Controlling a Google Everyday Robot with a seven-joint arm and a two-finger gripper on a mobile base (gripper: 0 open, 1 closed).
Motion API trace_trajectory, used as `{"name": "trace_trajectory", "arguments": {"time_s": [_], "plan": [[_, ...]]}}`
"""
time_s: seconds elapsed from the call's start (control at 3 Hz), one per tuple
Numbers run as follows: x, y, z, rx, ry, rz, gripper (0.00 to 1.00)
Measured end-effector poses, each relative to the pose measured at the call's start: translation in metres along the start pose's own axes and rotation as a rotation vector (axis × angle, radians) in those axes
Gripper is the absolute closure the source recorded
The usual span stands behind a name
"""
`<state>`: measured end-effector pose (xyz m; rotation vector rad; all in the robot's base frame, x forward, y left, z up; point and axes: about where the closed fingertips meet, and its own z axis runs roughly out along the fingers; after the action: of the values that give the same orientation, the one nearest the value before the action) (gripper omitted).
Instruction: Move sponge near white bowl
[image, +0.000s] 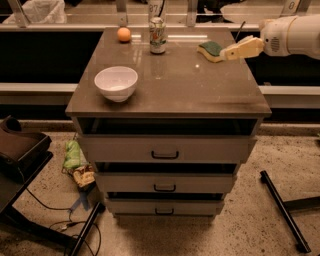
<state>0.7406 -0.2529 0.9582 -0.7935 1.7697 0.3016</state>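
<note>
My gripper is going to close on the sponge's far end (218, 54), the one that faces away from the drink can.
The sponge (210, 49), yellow with a dark green top, lies flat at the back right of the cabinet top (175, 85). The white bowl (116, 83) stands at the front left of the same top, well apart from the sponge. My gripper (227, 52) reaches in from the right on a white arm (292, 35). Its cream tip is well above the height of the sponge and, in this view, right at the sponge's right edge. I cannot tell whether it touches the sponge.
A drink can (157, 35) and a small orange ball (124, 34) stand at the back of the top. Below are three drawers (165, 155). A green bag (74, 155), cables and black stand legs (282, 210) lie on the floor.
</note>
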Motion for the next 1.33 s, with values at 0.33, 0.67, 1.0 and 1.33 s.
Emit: {"name": "trace_trajectory", "arguments": {"time_s": [0.33,0.67,1.0,1.33], "plan": [[0.005,-0.001,0.062,-0.102,-0.086,0.068,0.0],[0.005,-0.007,0.101,-0.151,-0.141,0.11,0.0],[0.013,-0.009,0.127,-0.175,-0.142,0.143,0.0],[0.024,-0.025,0.156,-0.094,-0.059,0.094,0.0]]}}
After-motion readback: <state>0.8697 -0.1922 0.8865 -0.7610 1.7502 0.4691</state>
